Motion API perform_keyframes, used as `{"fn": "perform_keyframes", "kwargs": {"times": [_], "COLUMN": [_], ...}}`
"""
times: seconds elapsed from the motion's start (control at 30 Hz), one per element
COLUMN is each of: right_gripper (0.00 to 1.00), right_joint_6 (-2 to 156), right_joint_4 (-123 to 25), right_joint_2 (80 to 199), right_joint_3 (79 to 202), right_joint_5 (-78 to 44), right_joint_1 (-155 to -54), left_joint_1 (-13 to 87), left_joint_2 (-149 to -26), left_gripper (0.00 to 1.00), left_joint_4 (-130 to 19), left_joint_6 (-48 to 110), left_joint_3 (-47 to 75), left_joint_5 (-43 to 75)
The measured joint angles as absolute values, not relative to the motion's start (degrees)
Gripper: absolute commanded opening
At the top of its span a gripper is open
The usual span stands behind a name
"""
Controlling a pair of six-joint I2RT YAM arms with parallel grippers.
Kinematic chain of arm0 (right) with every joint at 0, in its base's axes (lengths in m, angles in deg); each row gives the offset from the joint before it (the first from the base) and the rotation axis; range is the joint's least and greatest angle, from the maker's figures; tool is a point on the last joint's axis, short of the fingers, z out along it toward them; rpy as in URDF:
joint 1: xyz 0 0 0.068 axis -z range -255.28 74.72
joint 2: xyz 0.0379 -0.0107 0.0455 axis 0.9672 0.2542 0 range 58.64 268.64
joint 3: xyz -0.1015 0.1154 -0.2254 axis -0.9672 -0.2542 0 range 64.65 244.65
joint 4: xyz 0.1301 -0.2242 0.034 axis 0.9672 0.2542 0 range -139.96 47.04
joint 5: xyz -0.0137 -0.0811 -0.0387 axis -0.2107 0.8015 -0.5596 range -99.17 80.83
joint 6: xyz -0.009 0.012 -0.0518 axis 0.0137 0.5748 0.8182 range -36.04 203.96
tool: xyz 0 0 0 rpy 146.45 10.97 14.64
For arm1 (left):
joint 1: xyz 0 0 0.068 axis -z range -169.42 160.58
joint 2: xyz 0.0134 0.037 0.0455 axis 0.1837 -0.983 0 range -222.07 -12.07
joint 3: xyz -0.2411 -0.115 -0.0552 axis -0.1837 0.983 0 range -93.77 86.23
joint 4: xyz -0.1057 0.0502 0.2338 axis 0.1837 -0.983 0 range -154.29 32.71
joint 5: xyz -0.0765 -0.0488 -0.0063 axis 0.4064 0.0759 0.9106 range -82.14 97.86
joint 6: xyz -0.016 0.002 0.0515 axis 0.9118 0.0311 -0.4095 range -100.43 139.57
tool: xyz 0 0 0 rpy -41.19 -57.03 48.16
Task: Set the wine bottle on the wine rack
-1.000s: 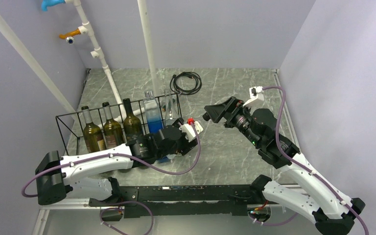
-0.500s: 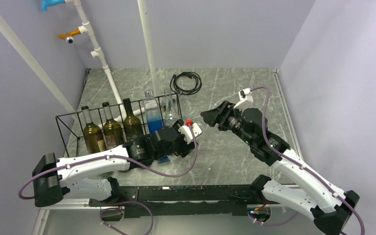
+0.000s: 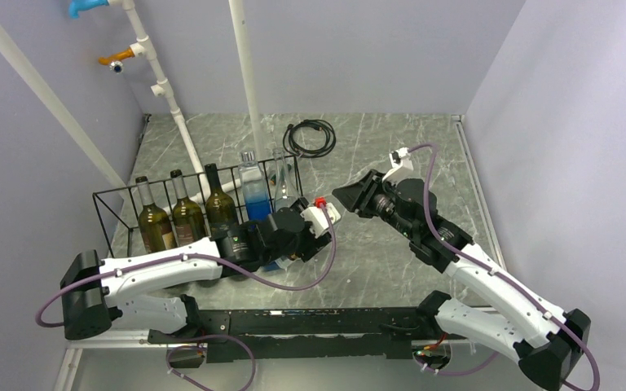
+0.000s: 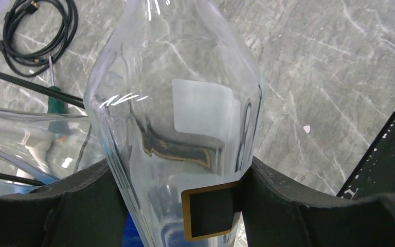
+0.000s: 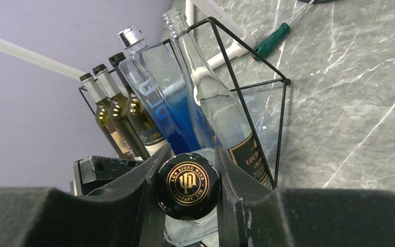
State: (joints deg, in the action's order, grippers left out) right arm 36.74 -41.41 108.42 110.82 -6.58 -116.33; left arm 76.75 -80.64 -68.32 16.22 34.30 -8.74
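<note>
The wine bottle sits too low in my left gripper, beside its black label, so next I open and grip the bottle (image 4: 175,67) just below its neck.
The wine bottle (image 4: 177,118) is clear glass with a black, gold-edged label and a round black cap (image 5: 187,186) printed in gold. My left gripper (image 4: 180,170) is shut on its body, one finger on each side, just in front of the wine rack (image 3: 114,192). My right gripper (image 5: 187,175) is shut on the cap, with both fingers (image 5: 231,180) pressed against it. In the top view the left gripper (image 3: 289,232) and right gripper (image 3: 344,195) face each other and hide the bottle between them. The black wire wine rack (image 5: 281,128) stands at the left.
The rack holds three dark bottles (image 3: 187,216), a blue-tinted bottle (image 3: 254,195) and a clear bottle with a black label (image 5: 221,118). White pipes (image 3: 249,81) rise behind it. A coiled black cable (image 3: 310,137) and a green screwdriver (image 5: 272,40) lie on the marble floor.
My right gripper has moved left toward the left gripper and closed on the bottle's cap. The left arm has held its grip and barely shifted.
</note>
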Motion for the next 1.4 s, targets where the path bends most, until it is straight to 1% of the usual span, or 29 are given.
{"fn": "perform_keyframes", "kwargs": {"times": [0.07,0.1,0.13,0.3,0.43,0.6,0.7,0.77,0.8,0.83,0.9,0.97,1.0,1.03,1.07,1.13,1.23,1.27,1.37,1.4], "right_gripper": [0.00,0.00,0.00,0.00,0.00,0.00,0.00,0.00,0.00,0.00,0.00,0.00,0.04,0.12,0.21,0.39,0.61,0.70,0.95,0.99], "right_joint_6": [36.8,36.8,36.8,35.8,35.8,36.0,35.8,35.7,35.8,35.8,36.1,36.5,36.7,37.1,37.3,37.5,36.9,36.8,37.8,38.2], "right_joint_4": [-42.0,-42.5,-42.5,-43.2,-43.2,-43.6,-44.4,-45.3,-45.3,-45.3,-45.4,-45.8,-45.8,-45.8,-45.8,-45.8,-45.9,-45.7,-44.0,-43.1], "right_joint_2": [109.4,109.9,110.5,111.2,111.1,111.2,111.2,111.2,111.2,111.2,111.3,111.5,111.6,111.8,111.8,111.9,111.6,111.3,110.5,110.3], "right_joint_3": [110.8,110.8,110.8,109.4,109.3,109.3,109.1,108.5,108.4,108.4,108.4,108.4,108.4,108.4,108.5,108.5,108.6,108.7,110.8,112.0], "right_joint_5": [-7.1,-7.7,-8.6,-11.8,-12.0,-13.3,-14.1,-14.4,-14.4,-14.4,-14.4,-14.8,-14.8,-15.1,-15.2,-15.3,-16.2,-16.5,-16.7,-16.8], "right_joint_1": [-116.2,-116.1,-116.2,-116.8,-116.8,-116.8,-116.8,-116.8,-116.8,-116.8,-116.8,-116.7,-116.7,-116.7,-116.7,-116.7,-116.9,-117.0,-117.3,-117.3], "left_joint_1": [76.7,76.7,76.7,76.8,76.8,76.8,76.8,76.8,76.8,76.8,76.9,77.1,77.0,77.0,77.0,77.0,77.1,77.0,76.8,76.8], "left_joint_2": [-81.3,-81.4,-81.5,-81.5,-81.7,-81.7,-81.8,-82.0,-82.3,-82.8,-83.3,-83.4,-83.4,-83.4,-83.4,-83.2,-82.2,-81.7,-80.4,-79.9], "left_gripper": [0.83,0.88,0.90,0.95,0.96,0.95,0.93,0.88,0.84,0.74,0.51,0.31,0.19,0.07,0.00,0.00,0.00,0.00,0.00,0.00], "left_joint_4": [-69.4,-69.8,-69.5,-67.8,-67.3,-66.7,-66.4,-66.3,-66.3,-66.3,-66.2,-66.5,-66.6,-66.6,-66.6,-66.5,-65.8,-65.7,-65.2,-65.1], "left_joint_6": [16.7,17.0,17.3,18.2,18.3,18.4,18.3,18.2,18.1,18.1,17.9,17.4,17.3,17.2,17.2,17.2,16.7,16.5,16.4,16.2], "left_joint_3": [33.7,33.7,33.6,32.5,32.4,32.3,32.2,32.1,32.0,31.7,31.5,31.4,31.4,31.4,31.4,31.6,32.6,33.0,34.1,34.3], "left_joint_5": [-9.6,-10.1,-10.4,-11.3,-11.3,-11.3,-11.3,-11.3,-11.3,-11.1,-10.3,-10.4,-10.2,-10.2,-10.3,-10.3,-10.4,-10.6,-11.3,-11.6]}}
